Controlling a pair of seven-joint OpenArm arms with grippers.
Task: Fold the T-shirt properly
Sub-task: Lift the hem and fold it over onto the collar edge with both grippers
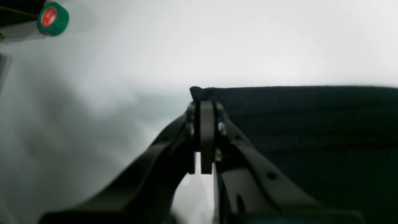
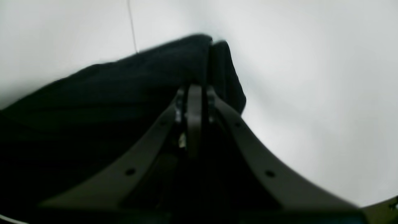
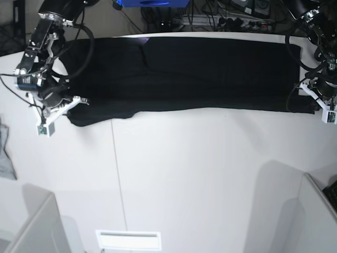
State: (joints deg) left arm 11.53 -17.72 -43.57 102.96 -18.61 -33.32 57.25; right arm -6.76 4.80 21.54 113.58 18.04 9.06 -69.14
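Next, my left gripper lets go of the T-shirt's near corner on the black band, midway (image 3: 301, 70) along the band's short end.
The black T-shirt (image 3: 200, 74) lies as a long band, plain side up, across the far part of the white table (image 3: 184, 168). My left gripper (image 3: 311, 107), on the base view's right, is shut on the shirt's near right corner; the left wrist view shows the jaws (image 1: 203, 104) pressed together on the corner of the shirt (image 1: 311, 124). My right gripper (image 3: 71, 112), on the base view's left, is shut on the near left corner; the right wrist view shows it (image 2: 196, 90) pinching a bunched fold of the shirt (image 2: 108, 102). No print shows.
A green tape roll (image 1: 53, 18) lies on the table beyond the left gripper. A small grey cloth (image 3: 5, 150) hangs at the left edge. Cables and gear (image 3: 210, 16) crowd the back edge. Grey box walls stand at the near left (image 3: 31, 226) and near right (image 3: 316, 211).
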